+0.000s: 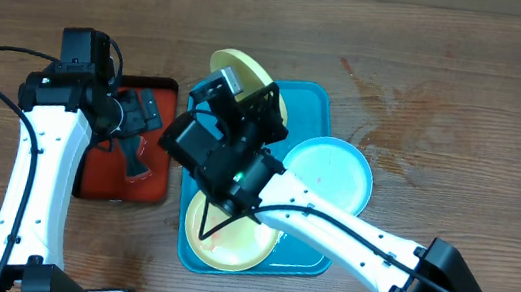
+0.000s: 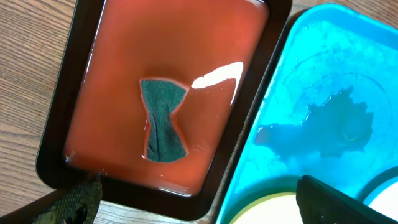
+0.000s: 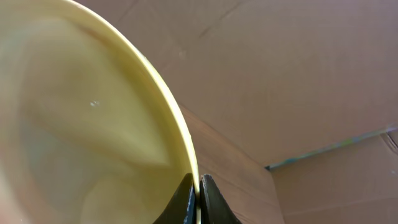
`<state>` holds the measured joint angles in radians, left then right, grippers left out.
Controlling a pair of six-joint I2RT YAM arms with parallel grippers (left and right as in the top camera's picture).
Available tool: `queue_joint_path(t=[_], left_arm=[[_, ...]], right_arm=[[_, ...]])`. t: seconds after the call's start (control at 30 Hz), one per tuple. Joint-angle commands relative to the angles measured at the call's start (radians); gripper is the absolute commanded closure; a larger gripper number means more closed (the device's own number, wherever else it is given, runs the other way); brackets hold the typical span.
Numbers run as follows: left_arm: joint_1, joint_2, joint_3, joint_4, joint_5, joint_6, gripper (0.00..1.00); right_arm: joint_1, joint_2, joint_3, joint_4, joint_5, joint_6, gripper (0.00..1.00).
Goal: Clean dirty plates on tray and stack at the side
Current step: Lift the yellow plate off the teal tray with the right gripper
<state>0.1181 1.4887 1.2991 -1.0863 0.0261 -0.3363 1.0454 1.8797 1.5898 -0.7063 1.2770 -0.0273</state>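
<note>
My right gripper is to let go of the pale yellow-green plate on the table (image 1: 420, 153) next to the reddish smear and light teal plate.
My right gripper (image 1: 244, 95) is shut on the rim of a pale yellow-green plate (image 1: 238, 67) and holds it tilted up above the back left of the turquoise tray (image 1: 312, 102). In the right wrist view the fingers (image 3: 199, 190) pinch the plate's edge (image 3: 81, 112). A second yellow-green plate (image 1: 229, 235) lies at the tray's front. The light teal plate (image 1: 329, 175) rests at the tray's right edge. My left gripper (image 1: 135, 142) is open and empty above the red tray (image 1: 95, 180).
The red tray (image 2: 124, 37), with a black rim, holds reddish liquid and a dark green sponge (image 2: 163, 119). The turquoise tray (image 2: 329, 74) has a wet patch. The second yellow-green plate (image 2: 267, 211) shows at the bottom edge. A cardboard wall (image 3: 298, 74) stands behind the table.
</note>
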Motion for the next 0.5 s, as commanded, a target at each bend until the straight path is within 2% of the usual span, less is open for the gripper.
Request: queue_joint_path(t=[0.0,0.47], left_arm=[[0.000,-0.005,0.018,-0.002,-0.007,0.011,0.00],[0.000,-0.005,0.018,-0.002,-0.007,0.011,0.00]], right_arm=[[0.020,-0.032,0.029,0.023,0.058,0.000,0.96],[0.016,-0.032,0.029,0.061,0.059,0.000,0.96]])
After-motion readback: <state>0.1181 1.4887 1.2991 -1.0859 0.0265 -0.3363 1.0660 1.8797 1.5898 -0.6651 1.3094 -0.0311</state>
